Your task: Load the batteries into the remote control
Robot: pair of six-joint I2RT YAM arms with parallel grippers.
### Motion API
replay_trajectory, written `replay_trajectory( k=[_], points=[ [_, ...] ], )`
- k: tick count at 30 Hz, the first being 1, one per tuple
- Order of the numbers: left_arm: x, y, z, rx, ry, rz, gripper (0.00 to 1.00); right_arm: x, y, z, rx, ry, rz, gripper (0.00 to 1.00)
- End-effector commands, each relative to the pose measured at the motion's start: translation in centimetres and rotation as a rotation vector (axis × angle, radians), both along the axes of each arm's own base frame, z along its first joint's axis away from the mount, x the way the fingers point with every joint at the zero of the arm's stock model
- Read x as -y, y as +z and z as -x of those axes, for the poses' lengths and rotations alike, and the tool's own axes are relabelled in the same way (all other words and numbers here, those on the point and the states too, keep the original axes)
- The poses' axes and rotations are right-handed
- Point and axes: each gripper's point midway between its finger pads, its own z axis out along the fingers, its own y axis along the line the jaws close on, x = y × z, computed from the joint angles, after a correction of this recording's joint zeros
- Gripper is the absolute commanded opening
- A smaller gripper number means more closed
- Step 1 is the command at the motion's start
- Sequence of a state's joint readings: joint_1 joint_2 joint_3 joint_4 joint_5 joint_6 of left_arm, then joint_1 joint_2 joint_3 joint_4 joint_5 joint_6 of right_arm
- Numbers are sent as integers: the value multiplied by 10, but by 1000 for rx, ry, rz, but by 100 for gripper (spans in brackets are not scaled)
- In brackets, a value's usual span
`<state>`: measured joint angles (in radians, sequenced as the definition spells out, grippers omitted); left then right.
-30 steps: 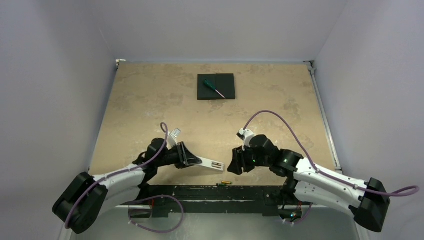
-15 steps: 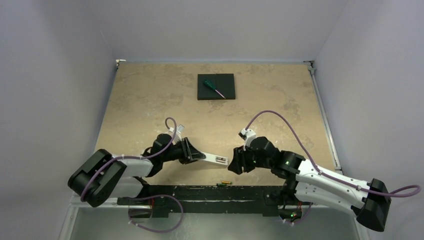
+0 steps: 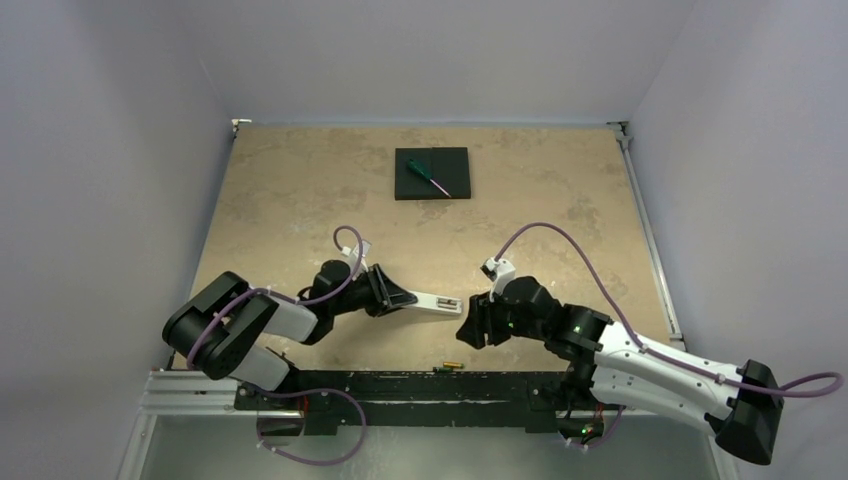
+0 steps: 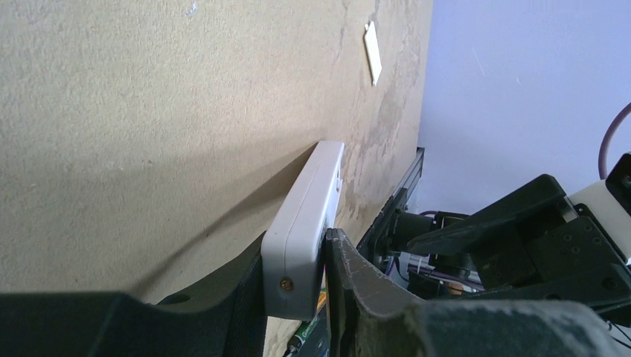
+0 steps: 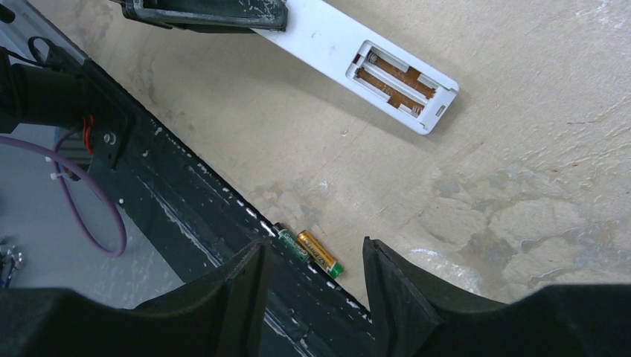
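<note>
The dark green battery's body (image 3: 442, 370) (image 5: 293, 244) is between the gold battery and the black base rail. My right gripper needs to go there next and close on it.
My left gripper (image 3: 393, 299) is shut on the button end of the white remote control (image 3: 432, 304) and holds it just above the table, back side up. In the left wrist view the fingers (image 4: 350, 275) clamp the remote (image 4: 306, 219) edge-on. The right wrist view shows the remote (image 5: 335, 41) with its battery bay (image 5: 394, 80) open and empty. Two batteries (image 5: 312, 251), one gold and one dark green, lie side by side at the table's front edge; they also show in the top view (image 3: 448, 368). My right gripper (image 3: 470, 326) is open and empty above them (image 5: 314, 251).
A black square pad (image 3: 455, 175) with a green-handled screwdriver (image 3: 428, 177) lies at the back middle. A small white cover strip (image 4: 373, 50) lies on the table beyond the remote. The black base rail (image 3: 400, 385) runs along the front edge beside the batteries.
My left arm has carried the remote to the right and a little farther from the front edge, up close to the right gripper. The right gripper has hardly moved. The batteries lie still.
</note>
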<state>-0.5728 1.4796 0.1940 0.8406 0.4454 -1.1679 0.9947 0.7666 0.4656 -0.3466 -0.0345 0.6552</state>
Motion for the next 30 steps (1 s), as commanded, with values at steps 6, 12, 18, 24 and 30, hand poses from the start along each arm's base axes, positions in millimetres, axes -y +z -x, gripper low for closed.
replay_trajectory(
  k=[6,12,18,24,30],
  points=[
    [-12,-27,-4,-13,35,-122,25,-2,-11,-5,7,-9,36,56],
    [-15,-31,-1,-18,10,-174,36,-8,-14,2,2,43,66,56],
    [-17,-32,1,-15,-4,-199,49,-14,-22,10,-3,72,113,58],
    [-19,-29,2,-6,-17,-219,56,-21,-23,20,8,99,149,60],
    [-25,-26,1,4,-21,-279,59,-27,-26,30,28,137,200,60]
  ],
)
